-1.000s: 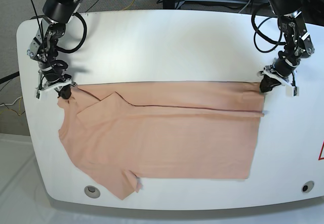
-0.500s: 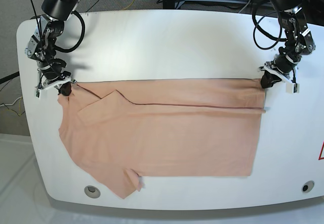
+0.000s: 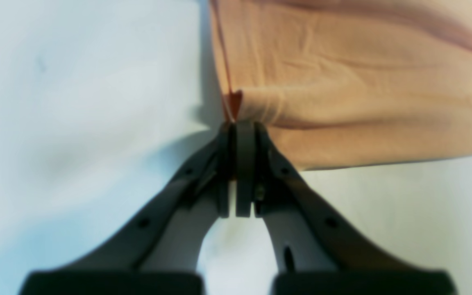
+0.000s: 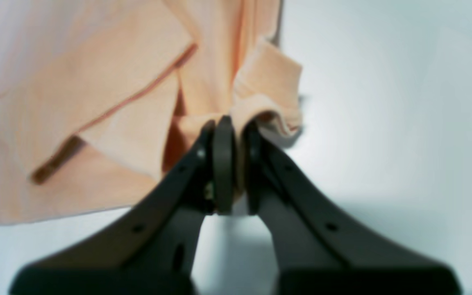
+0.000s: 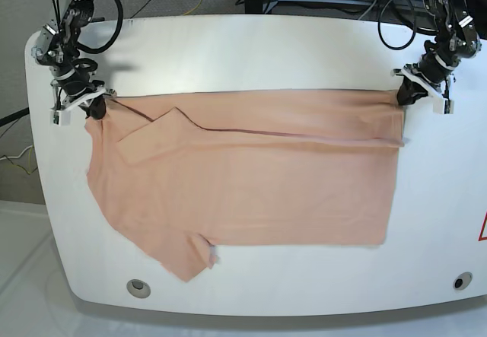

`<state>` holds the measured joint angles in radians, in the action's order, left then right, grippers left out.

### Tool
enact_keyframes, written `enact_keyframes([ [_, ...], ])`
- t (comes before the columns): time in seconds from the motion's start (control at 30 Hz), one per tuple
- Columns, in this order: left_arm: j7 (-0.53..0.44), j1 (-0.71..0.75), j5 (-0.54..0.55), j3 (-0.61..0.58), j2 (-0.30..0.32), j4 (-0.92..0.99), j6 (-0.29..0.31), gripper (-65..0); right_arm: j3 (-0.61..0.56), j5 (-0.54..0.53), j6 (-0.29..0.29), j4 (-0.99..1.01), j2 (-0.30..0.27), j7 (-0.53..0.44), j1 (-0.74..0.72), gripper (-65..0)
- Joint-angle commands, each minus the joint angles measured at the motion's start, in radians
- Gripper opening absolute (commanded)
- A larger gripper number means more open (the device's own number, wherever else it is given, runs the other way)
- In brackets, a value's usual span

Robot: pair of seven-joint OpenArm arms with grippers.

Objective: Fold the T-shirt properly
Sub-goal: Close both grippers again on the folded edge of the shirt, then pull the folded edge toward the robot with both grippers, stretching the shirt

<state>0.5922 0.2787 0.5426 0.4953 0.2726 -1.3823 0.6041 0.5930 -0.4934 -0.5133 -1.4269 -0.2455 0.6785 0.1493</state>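
The robot's left gripper needs to release the T-shirt's corner on the bare white table (image 5: pixel 401 37) near the edge of the table closest to the robot.
The peach T-shirt (image 5: pixel 243 177) lies spread on the white table (image 5: pixel 251 55), its far long edge folded over toward me, one sleeve at the near left. My left gripper (image 5: pixel 404 95) is shut on the shirt's far right corner; the left wrist view shows the left gripper (image 3: pixel 236 127) pinching the T-shirt (image 3: pixel 363 90) at its hem edge. My right gripper (image 5: pixel 94 109) is shut on the far left corner near the collar; in the right wrist view the right gripper (image 4: pixel 230 125) clamps bunched fabric of the T-shirt (image 4: pixel 96 106).
The table's rounded edge runs close to the gripper at left; at right the table runs on out of the picture. Two round holes (image 5: pixel 137 286) (image 5: pixel 459 281) sit near the front edge. Cables and equipment lie beyond the table's far edge.
Both grippers have moved toward the far side of the table, dragging the shirt's folded edge with them. The whole shirt has slid away from the front edge.
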Motion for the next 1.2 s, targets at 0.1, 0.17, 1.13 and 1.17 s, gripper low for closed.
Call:
enact_keyframes([
  [0.1,0.043,0.027,-0.028,0.003,0.016,-0.016,-0.006,-65.0,0.006,-0.013,-0.003,-0.042,-0.019,-0.022,0.013,-65.0],
  [0.17,0.046,0.033,-0.027,0.005,0.015,-0.019,-0.007,-65.0,0.008,-0.016,-0.002,-0.048,-0.019,-0.023,0.021,-65.0],
  [1.13,0.03,0.337,-0.023,0.032,0.023,-0.271,0.015,-65.0,0.111,-0.095,-0.006,-0.24,0.015,0.04,0.3,-65.0],
  [1.17,0.03,0.344,-0.023,0.033,0.023,-0.277,0.015,-65.0,0.11,-0.095,-0.006,-0.247,0.016,0.045,0.304,-65.0],
])
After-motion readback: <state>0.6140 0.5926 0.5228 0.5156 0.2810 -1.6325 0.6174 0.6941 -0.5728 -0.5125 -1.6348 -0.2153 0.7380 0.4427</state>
